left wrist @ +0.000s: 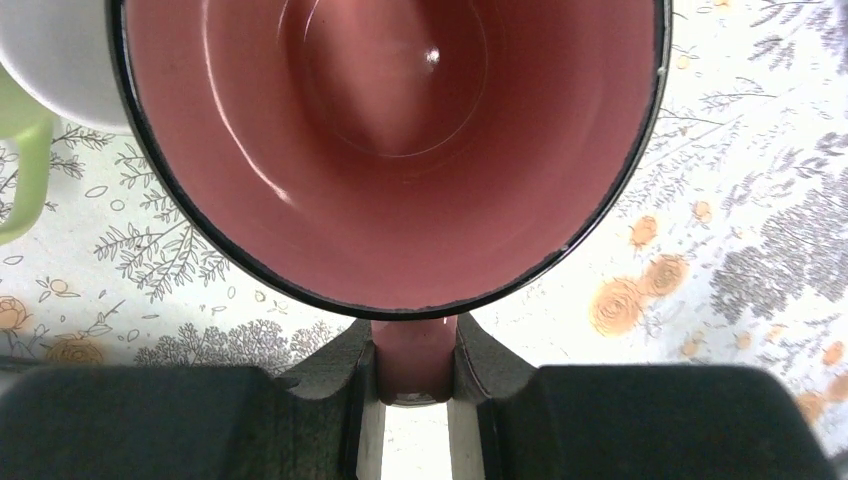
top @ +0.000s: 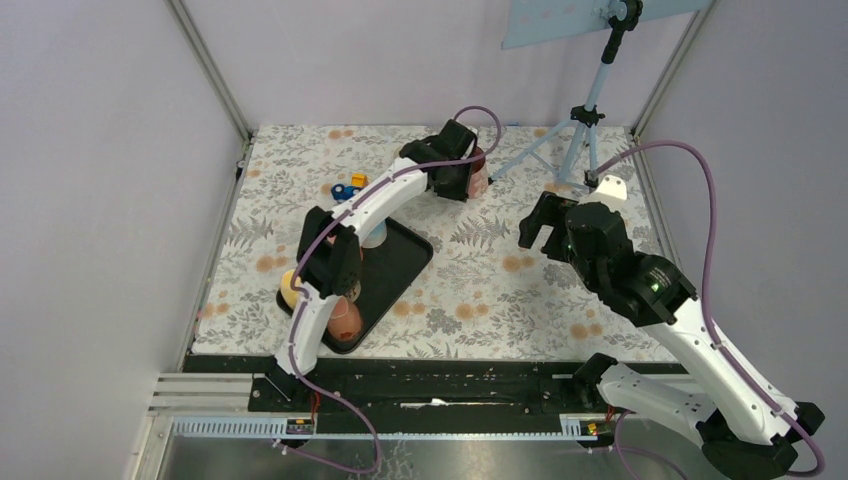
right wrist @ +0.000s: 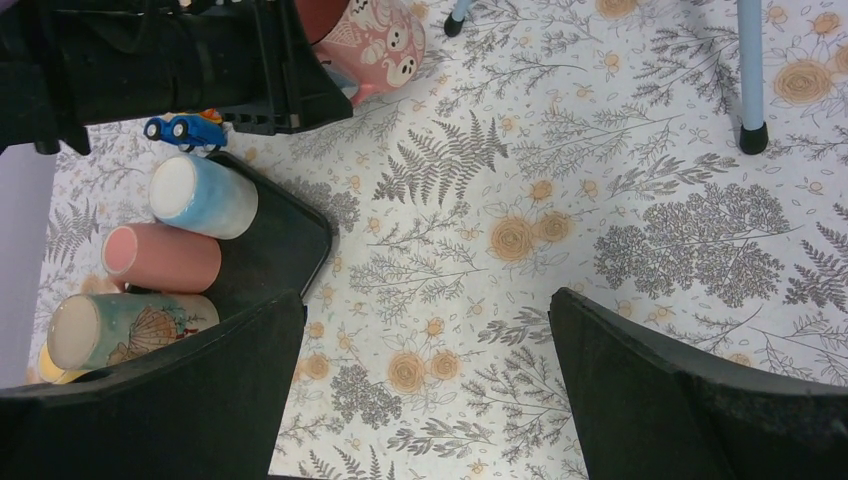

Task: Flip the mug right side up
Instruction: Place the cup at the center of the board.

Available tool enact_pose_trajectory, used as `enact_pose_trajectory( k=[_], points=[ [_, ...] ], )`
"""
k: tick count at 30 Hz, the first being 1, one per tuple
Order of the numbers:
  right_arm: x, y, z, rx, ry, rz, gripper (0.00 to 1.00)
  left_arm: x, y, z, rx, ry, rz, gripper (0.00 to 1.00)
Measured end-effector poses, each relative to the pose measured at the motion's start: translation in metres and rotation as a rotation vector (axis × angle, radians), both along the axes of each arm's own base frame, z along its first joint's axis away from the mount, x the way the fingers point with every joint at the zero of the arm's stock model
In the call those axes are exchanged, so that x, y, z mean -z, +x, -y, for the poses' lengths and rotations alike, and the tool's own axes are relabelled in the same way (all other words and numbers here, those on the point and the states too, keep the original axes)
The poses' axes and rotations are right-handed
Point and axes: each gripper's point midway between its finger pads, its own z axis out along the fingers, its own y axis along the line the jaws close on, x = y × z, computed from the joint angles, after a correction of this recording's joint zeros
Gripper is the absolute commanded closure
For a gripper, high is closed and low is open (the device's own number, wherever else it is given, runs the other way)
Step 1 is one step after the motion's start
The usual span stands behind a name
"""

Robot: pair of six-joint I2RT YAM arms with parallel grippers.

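My left gripper needs to let go of the pink mug on the flowered cloth (top: pixel 472 194) next to the nearest foot of the tripod.
The mug is pink with white ghost figures outside (right wrist: pixel 380 45) and a red-pink inside with a black rim (left wrist: pixel 395 150). Its mouth faces the left wrist camera. My left gripper (left wrist: pixel 414 365) is shut on the mug's handle (left wrist: pixel 414 355), at the far middle of the table (top: pixel 470 170). In the top view the arm hides most of the mug (top: pixel 480 172). Whether the mug rests on the cloth or hangs above it I cannot tell. My right gripper (top: pixel 540 228) is open and empty, above the flowered cloth right of centre; it also shows in the right wrist view (right wrist: pixel 425 400).
A black tray (top: pixel 405 262) at the left holds several cups standing upside down: blue (right wrist: pixel 203 195), pink (right wrist: pixel 160 257) and shell-patterned (right wrist: pixel 125 330). A blue toy car (right wrist: pixel 185 128) lies beyond it. A light-blue tripod (top: pixel 570 140) stands at the back right. Green and white things (left wrist: pixel 25 150) sit beside the mug.
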Motion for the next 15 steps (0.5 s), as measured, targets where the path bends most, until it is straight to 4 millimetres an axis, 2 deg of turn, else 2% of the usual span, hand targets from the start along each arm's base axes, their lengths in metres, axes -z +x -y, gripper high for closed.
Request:
enact_pose_trajectory(
  k=[11, 15],
  points=[
    [0.012, 0.003, -0.015, -0.038, 0.002, -0.057, 0.00, 0.020, 0.012, 0.015, 0.000, 0.065, 0.032, 1.00],
    [0.011, 0.003, -0.015, -0.037, 0.003, -0.056, 0.00, 0.034, 0.012, 0.014, -0.004, 0.090, 0.016, 1.00]
  ],
)
